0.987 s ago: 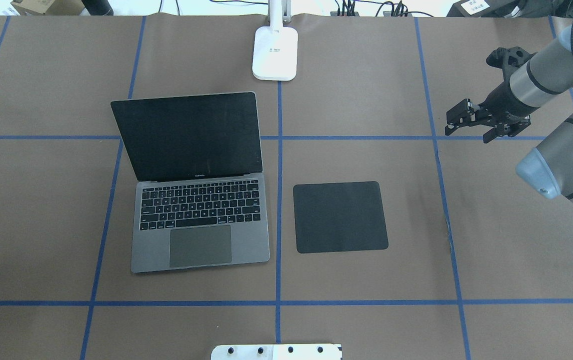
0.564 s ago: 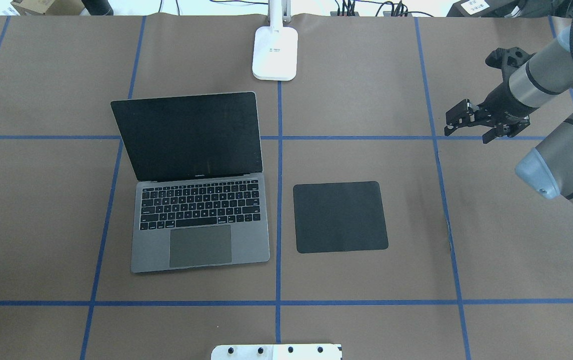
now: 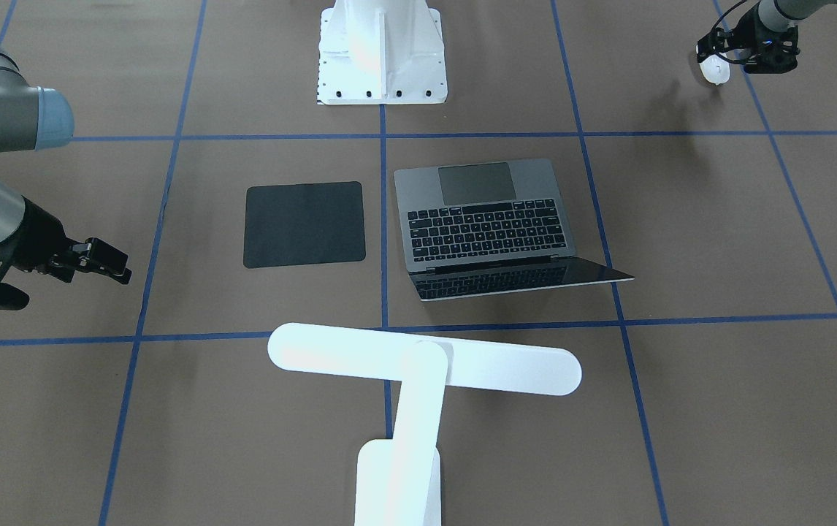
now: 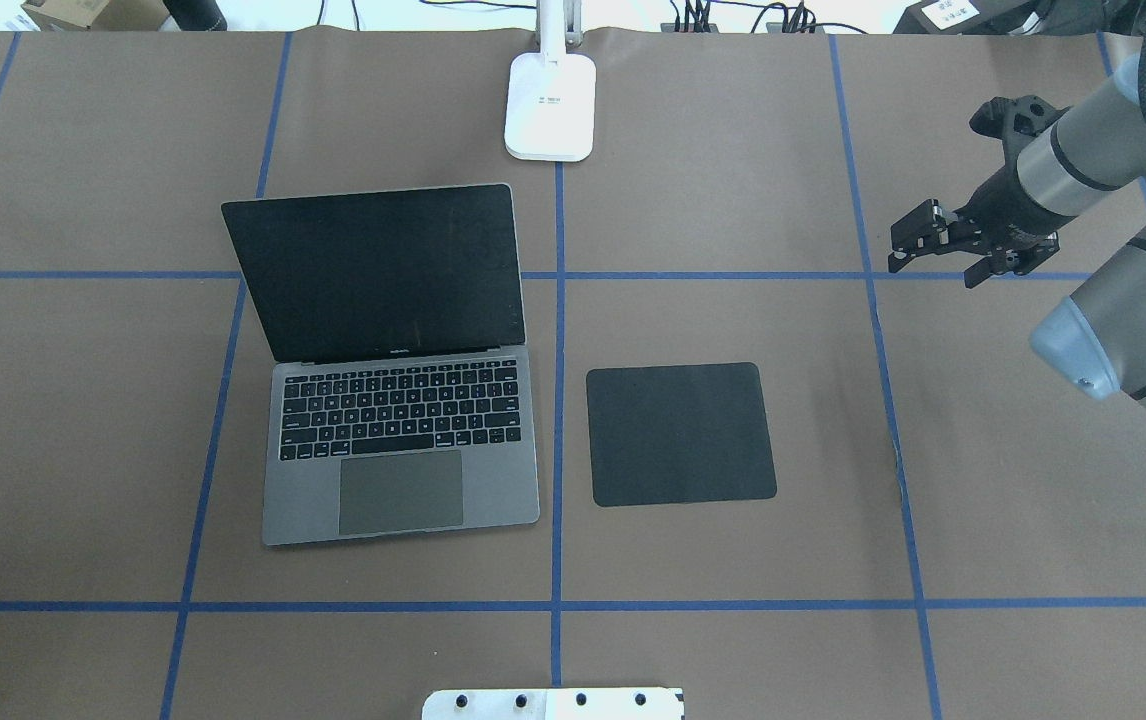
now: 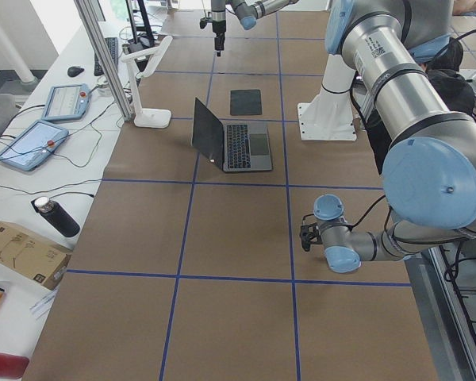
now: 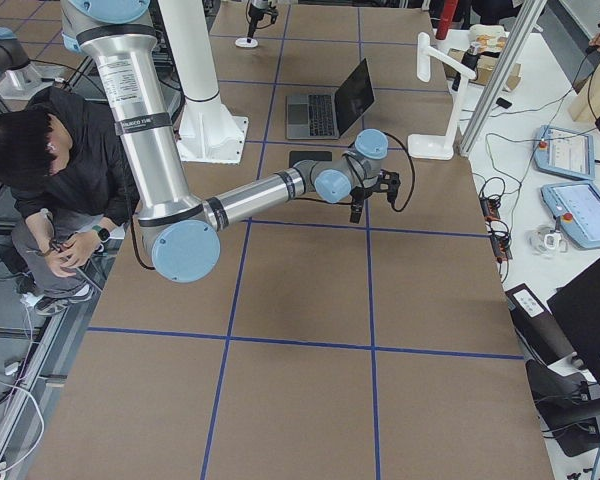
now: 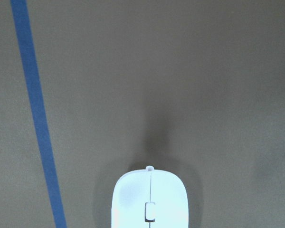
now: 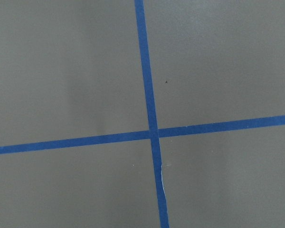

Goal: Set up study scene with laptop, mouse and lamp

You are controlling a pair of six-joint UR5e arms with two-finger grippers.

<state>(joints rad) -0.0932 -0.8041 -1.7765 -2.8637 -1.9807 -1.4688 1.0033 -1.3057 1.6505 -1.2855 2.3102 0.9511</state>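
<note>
The white mouse will be grabbed next by my left gripper, which will close on the mouse's sides (image 3: 713, 67) (image 7: 150, 213) beside its scroll wheel.
The open laptop (image 4: 398, 440) sits left of centre, its dark screen up; it also shows in the front view (image 3: 488, 219). The white lamp (image 3: 426, 361) stands at the far edge, and its base (image 4: 551, 105) shows from overhead. The white mouse (image 3: 714, 71) is near the table corner on my left side, right at my left gripper (image 3: 727, 58). It fills the bottom of the left wrist view (image 7: 149, 204), where no fingers show, so I cannot tell if the gripper grips it. My right gripper (image 4: 933, 262) hovers open and empty over the right side.
A flat black square mat (image 4: 681, 435) lies just right of the laptop. My white pedestal (image 3: 382, 51) is at the near edge. Blue tape lines cross the brown table. A person (image 6: 50, 180) sits beside the table near my base.
</note>
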